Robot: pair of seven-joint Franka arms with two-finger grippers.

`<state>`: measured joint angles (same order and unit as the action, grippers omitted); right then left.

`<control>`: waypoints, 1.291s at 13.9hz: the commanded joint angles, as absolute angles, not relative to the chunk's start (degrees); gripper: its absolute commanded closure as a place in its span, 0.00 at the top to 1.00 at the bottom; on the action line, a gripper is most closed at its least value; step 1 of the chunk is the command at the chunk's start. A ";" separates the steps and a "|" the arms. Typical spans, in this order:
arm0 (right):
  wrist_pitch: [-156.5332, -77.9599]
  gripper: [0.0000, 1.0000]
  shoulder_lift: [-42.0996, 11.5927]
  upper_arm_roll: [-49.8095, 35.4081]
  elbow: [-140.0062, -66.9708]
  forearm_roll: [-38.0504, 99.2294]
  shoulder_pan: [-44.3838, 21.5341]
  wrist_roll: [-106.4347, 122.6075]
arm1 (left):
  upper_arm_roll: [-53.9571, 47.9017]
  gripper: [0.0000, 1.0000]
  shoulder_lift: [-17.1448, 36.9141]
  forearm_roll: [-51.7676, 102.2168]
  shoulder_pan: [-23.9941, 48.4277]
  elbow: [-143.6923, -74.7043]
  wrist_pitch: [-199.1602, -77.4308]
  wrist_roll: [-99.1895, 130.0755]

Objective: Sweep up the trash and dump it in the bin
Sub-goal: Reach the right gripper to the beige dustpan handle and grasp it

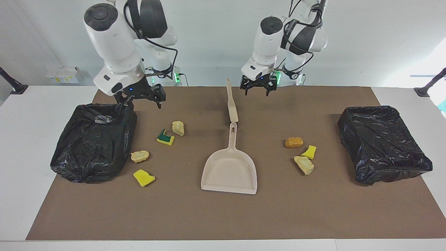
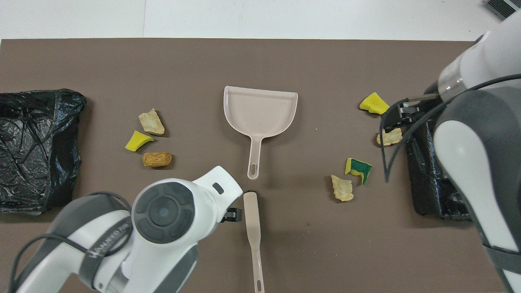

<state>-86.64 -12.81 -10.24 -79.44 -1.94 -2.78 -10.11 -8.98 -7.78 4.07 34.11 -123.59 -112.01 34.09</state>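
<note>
The narrow handle (image 2: 257, 261) of the brush, just past the wide end that lies nearest the dustpan, will be gripped by my left gripper.
The trash lies in two groups on the brown mat. Toward the right arm's end are a green-backed sponge (image 1: 165, 138), two beige lumps (image 1: 178, 128) (image 1: 139, 156) and a yellow sponge (image 1: 143, 177). Toward the left arm's end are an orange-brown lump (image 1: 294, 142), a yellow sponge (image 1: 309, 152) and a beige lump (image 1: 304, 165). A black-bagged bin (image 1: 94, 139) (image 1: 383, 143) stands at each end. My left gripper (image 1: 258, 91) hangs open beside the brush's wide end, holding nothing. My right gripper (image 1: 141, 102) is open and empty above the bin's inner corner farthest from the robots.
A beige dustpan (image 1: 230, 170) lies mid-mat, its handle pointing at the brush's wide end (image 2: 250, 201). In the overhead view the left arm's wrist (image 2: 171, 211) covers the mat beside the brush, and the right arm (image 2: 476, 134) covers much of its bin.
</note>
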 commanded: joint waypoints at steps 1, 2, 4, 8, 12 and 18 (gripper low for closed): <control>-89.20 1.00 -16.16 -10.63 -77.87 -1.76 -5.88 -16.33 | -7.82 1.00 -7.30 4.57 42.69 -131.72 -122.13 42.34; -90.69 1.00 -16.61 -10.63 -77.96 -1.50 -7.37 -19.31 | -7.82 1.00 -7.03 4.66 44.98 -133.05 -124.26 43.49; -93.85 1.00 -18.19 -10.63 -78.49 -1.41 -10.79 -24.41 | -7.82 1.00 -6.68 5.18 48.41 -134.90 -125.59 43.51; -99.74 1.00 -21.52 -10.63 -79.80 1.93 -13.35 -31.27 | -7.82 1.00 -6.68 6.33 50.54 -137.80 -129.79 43.07; -104.76 1.00 -24.78 -10.63 -80.95 3.25 -17.48 -38.22 | -7.82 1.00 -5.89 6.33 50.10 -138.34 -132.10 43.15; -110.30 1.00 -31.64 -10.63 -81.21 4.48 -21.53 -47.64 | -7.82 0.95 -5.63 8.35 50.01 -138.43 -133.41 43.68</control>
<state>-109.25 -30.37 -10.62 -81.08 2.57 -21.70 -46.22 -8.59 -5.22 6.86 49.17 -137.11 -131.03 43.57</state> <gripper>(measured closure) 0.000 0.044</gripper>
